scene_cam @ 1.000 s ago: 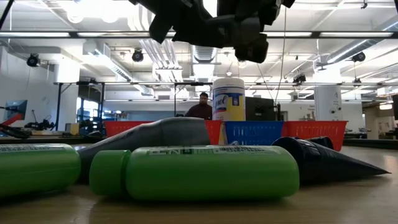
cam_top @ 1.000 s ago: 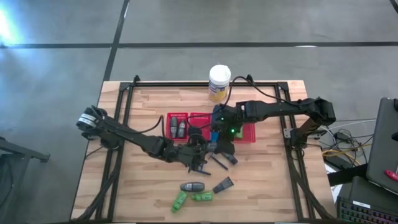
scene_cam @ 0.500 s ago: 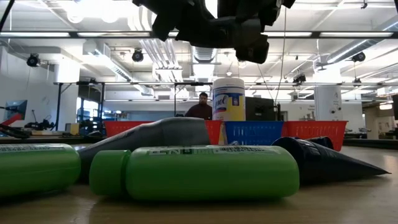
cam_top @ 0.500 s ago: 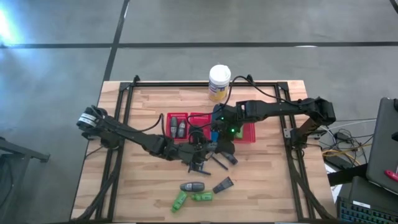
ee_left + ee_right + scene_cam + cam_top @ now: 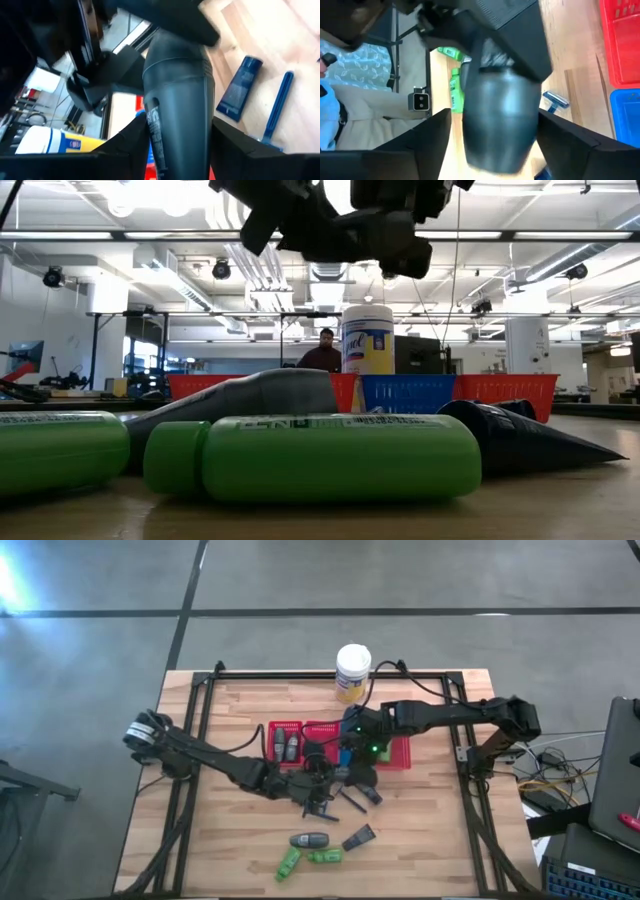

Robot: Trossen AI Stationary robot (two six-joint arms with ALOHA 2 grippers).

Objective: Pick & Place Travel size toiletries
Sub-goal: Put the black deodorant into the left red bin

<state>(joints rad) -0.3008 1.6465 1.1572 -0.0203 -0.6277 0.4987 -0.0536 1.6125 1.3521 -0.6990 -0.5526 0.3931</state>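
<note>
Next, I release the dark grey oval tube from my left gripper so that it lies beside the grey tubes in their red basket (image 5: pixel 296 747).
My two grippers meet above the table's middle, just in front of the baskets, with a dark grey oval tube (image 5: pixel 177 100) between them; it also shows in the right wrist view (image 5: pixel 500 120). My left gripper (image 5: pixel 322 781) is shut on one end, and my right gripper (image 5: pixel 346 771) is opening around the other. On the table near the front lie a grey tube (image 5: pixel 310 839), two green bottles (image 5: pixel 289 861) (image 5: pixel 325 856) and a dark wedge tube (image 5: pixel 358 837). A blue tube (image 5: pixel 366 794) and dark blue razors (image 5: pixel 350 803) lie under the grippers. My left gripper pinches the tube between its two fingers (image 5: pixel 141 135) at the tube's near part (image 5: pixel 175 140). The tube runs along the fingers, away toward the other gripper, lifted clear of the table. My right gripper has the tube's other, rounded end (image 5: pixel 497 150) between its two fingers (image 5: pixel 560 135). It comes from the table's right, opposite my left gripper. The tube runs along the fingers, clear of the table.
A red basket (image 5: pixel 273 730) with grey tubes, a blue basket (image 5: pixel 345 756) and another red basket (image 5: pixel 400 754) stand in a row behind the grippers. A white canister with a yellow label (image 5: pixel 353 672) stands at the far edge. In the low view a person (image 5: pixel 322 352) shows far behind.
</note>
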